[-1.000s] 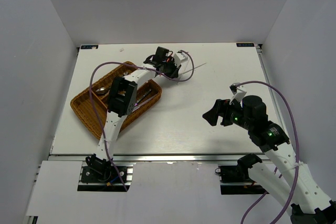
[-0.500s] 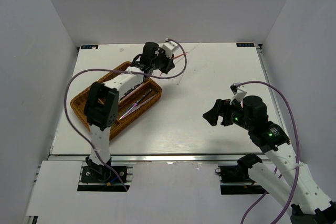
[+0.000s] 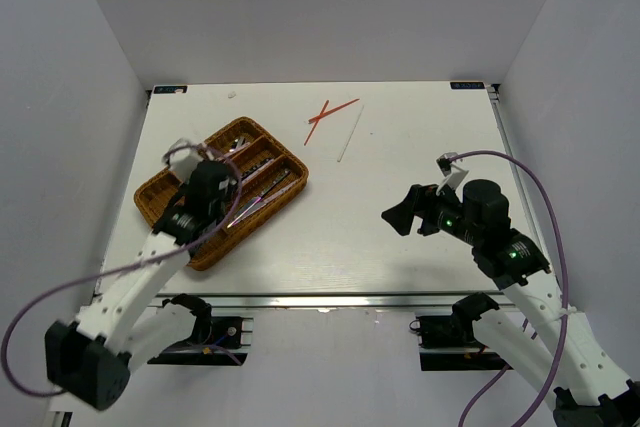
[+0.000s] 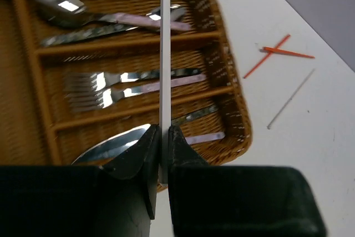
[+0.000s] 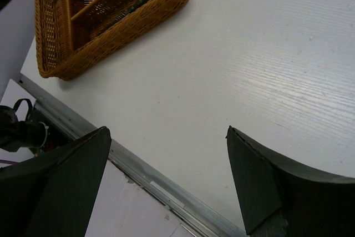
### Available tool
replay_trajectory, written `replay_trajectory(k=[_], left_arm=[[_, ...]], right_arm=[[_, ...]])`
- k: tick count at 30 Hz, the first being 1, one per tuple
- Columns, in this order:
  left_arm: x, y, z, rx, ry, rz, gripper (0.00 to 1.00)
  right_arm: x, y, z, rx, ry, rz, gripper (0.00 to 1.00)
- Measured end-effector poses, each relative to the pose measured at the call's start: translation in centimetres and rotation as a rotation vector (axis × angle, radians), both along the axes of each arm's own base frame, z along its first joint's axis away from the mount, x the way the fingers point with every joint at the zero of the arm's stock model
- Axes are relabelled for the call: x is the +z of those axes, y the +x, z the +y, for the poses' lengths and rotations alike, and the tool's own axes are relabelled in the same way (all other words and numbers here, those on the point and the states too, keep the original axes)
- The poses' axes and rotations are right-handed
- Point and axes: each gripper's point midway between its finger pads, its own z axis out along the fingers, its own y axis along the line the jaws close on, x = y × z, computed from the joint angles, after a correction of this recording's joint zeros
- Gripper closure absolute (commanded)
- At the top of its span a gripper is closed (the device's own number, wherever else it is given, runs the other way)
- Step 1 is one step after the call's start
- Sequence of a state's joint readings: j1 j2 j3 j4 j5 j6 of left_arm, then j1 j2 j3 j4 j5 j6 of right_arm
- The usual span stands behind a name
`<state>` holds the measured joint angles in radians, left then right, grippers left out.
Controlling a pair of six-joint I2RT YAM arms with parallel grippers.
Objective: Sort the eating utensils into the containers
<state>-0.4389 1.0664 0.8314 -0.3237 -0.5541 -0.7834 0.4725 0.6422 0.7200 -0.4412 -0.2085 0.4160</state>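
The robot's left gripper will put the silver-white chopstick, now held over the brown wicker tray, down in the tray's long empty compartment (image 3: 191, 217) (image 4: 15, 116), next to the fork and knife sections.
My left gripper (image 4: 162, 132) is shut on a thin silver-white chopstick (image 4: 165, 54), which stands out ahead of the fingers over the brown wicker tray (image 4: 233, 109). In the top view the gripper (image 3: 212, 179) hovers over the tray (image 3: 160, 209). The tray's compartments hold spoons (image 4: 61, 6), forks (image 4: 100, 84) and two knives (image 4: 205, 136). Two crossed red chopsticks (image 3: 328, 115) and another silver-white chopstick (image 3: 350, 133) lie on the table beyond the tray; they also show in the left wrist view (image 4: 277, 54). My right gripper (image 3: 400, 215) is open and empty above the table.
In the right wrist view the tray (image 5: 138, 18) is far off at the upper left, and the table's metal front edge (image 5: 144, 176) runs below the open fingers (image 5: 255, 187). White walls enclose the table on three sides.
My left arm has swung back from the far middle of the table to above the tray, carrying a silver-white chopstick. The red chopsticks are now uncovered. The right arm has barely moved.
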Motion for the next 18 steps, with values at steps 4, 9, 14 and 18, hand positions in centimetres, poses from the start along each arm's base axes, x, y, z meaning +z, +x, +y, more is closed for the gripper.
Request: replay_trajectory(k=[4, 9, 14, 18], left_arm=[[-1.6, -6.0, 4.2, 0.171, -0.088, 0.007, 1.0], [-2.7, -10.2, 7.1, 0.3, -0.168, -0.019, 1.0], [-7.6, -11.6, 7.5, 0.337, -0.138, 0.115, 1.0], [-11.3, -12.8, 7.3, 0.337, -0.115, 0.221, 1.0]], right_arm=[[-0.1, -0.1, 0.5, 0.022, 0.018, -0.002, 0.11], [-0.8, -0.4, 0.8, 0.041, 0.03, 0.015, 0.11], [-1.3, -0.6, 1.0, 0.051, 0.036, 0.029, 0.11], [-1.4, -0.6, 1.0, 0.054, 0.037, 0.03, 0.11]])
